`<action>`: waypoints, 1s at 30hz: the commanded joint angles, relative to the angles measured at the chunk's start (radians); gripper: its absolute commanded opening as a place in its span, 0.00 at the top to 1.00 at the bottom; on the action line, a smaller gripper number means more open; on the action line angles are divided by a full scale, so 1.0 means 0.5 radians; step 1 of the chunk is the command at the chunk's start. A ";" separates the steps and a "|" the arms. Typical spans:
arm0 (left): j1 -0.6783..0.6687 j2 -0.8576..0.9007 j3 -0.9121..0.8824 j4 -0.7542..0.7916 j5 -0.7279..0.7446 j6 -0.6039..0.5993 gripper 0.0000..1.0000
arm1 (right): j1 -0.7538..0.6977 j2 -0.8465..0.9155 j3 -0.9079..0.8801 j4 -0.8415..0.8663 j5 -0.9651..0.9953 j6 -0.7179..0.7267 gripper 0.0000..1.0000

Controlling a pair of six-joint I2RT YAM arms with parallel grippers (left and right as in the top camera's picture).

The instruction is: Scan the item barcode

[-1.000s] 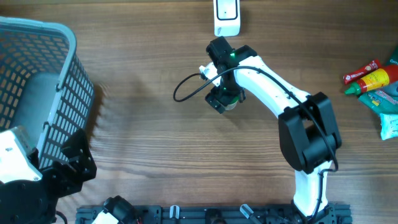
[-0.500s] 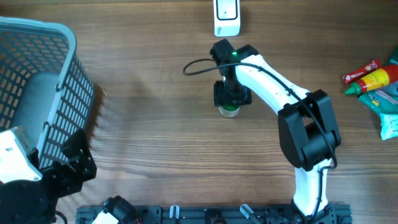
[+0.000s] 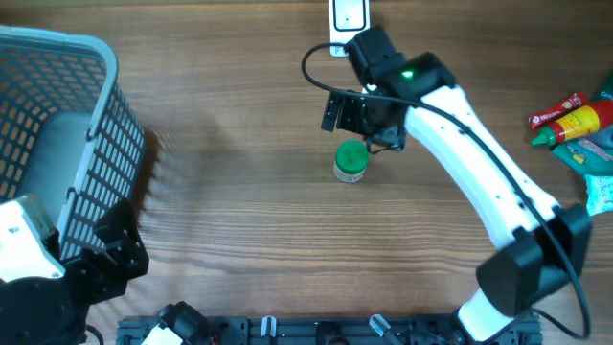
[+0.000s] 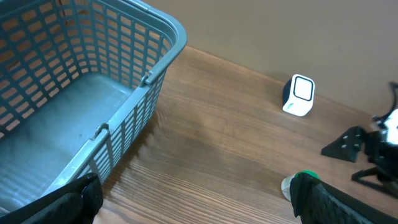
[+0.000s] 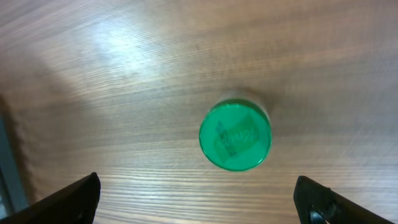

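I lower my right gripper to the small pale jar next and close it around the jar's body point(image 3: 350, 174) point(image 5: 250, 99), just under its green lid.
The item, a small pale jar with a green lid point(image 3: 351, 161), stands upright on the wooden table. My right gripper point(image 3: 362, 120) hovers just beyond it toward the white scanner point(image 3: 349, 24), open and holding nothing. In the right wrist view the green lid point(image 5: 235, 137) lies below, between and ahead of the spread fingers of the gripper point(image 5: 199, 190). No barcode shows. My left gripper point(image 4: 198, 186) is open and empty high at the near left by the basket; the jar point(image 4: 288, 185) peeks out beside its right finger point(image 4: 317, 199), and the scanner point(image 4: 300, 95) stands far off.
A blue-grey mesh basket point(image 3: 96, 53) fills the left side, its rim point(image 4: 155, 56) close to my left gripper. Red and yellow bottles point(image 3: 573, 119) and packets point(image 3: 601, 192) lie at the right edge. A black cable point(image 3: 321, 59) loops off the right arm.
My right gripper has let go of the jar and pulled back up toward the scanner. The jar now stands uncovered on the table. The left arm has not moved.
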 commanded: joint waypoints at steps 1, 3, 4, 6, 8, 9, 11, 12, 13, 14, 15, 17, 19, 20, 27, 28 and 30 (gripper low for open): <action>0.002 0.008 0.012 0.004 -0.034 0.024 0.00 | -0.005 0.076 -0.054 0.087 0.072 -0.553 0.00; 0.002 0.008 0.012 0.004 -0.034 0.024 0.00 | -0.005 0.175 -0.148 0.141 0.090 -0.547 0.00; 0.002 0.008 0.012 0.004 -0.034 0.024 0.00 | -0.005 0.212 -0.169 0.149 0.091 -0.549 0.00; 0.002 0.008 0.012 0.003 -0.034 0.024 0.00 | -0.005 0.364 -0.179 0.173 0.095 -0.584 0.00; 0.002 0.008 0.012 0.004 -0.034 0.024 0.00 | -0.005 0.459 -0.179 0.194 0.095 -0.657 0.00; 0.002 0.008 0.012 0.004 -0.034 0.024 0.00 | -0.003 0.496 -0.179 0.209 0.095 -0.662 0.00; 0.002 0.008 0.012 0.003 -0.034 0.024 0.00 | -0.001 0.552 -0.179 0.241 0.095 -0.704 0.00; 0.002 0.008 0.012 0.004 -0.034 0.024 0.00 | 0.000 0.575 -0.179 0.223 0.094 -0.703 0.00; 0.002 0.008 0.012 0.003 -0.034 0.025 0.00 | 0.001 0.594 -0.179 0.202 0.094 -0.702 0.00; 0.002 0.008 0.012 0.004 -0.034 0.024 0.00 | 0.001 0.609 -0.179 0.196 0.094 -0.700 0.00; 0.002 0.008 0.012 0.003 -0.034 0.024 0.00 | 0.005 0.634 -0.179 0.198 0.094 -0.699 0.01; 0.002 0.008 0.012 0.004 -0.034 0.024 0.00 | 0.043 0.702 -0.179 0.191 0.095 -0.681 0.04; 0.002 0.008 0.012 0.004 -0.034 0.024 0.00 | 0.092 0.729 -0.179 0.202 0.114 -0.650 0.05; 0.002 0.008 0.012 0.004 -0.034 0.024 0.00 | 0.107 0.729 -0.179 0.207 0.199 -0.572 0.07; 0.002 0.008 0.012 0.004 -0.034 0.024 0.00 | 0.108 0.768 -0.192 0.211 0.327 -0.412 0.09; 0.002 0.008 0.012 0.003 -0.034 0.024 0.00 | 0.108 0.774 -0.192 0.199 0.311 -0.370 0.12; 0.002 0.008 0.012 0.003 -0.034 0.024 0.00 | 0.108 0.775 -0.192 0.209 0.220 -0.371 0.14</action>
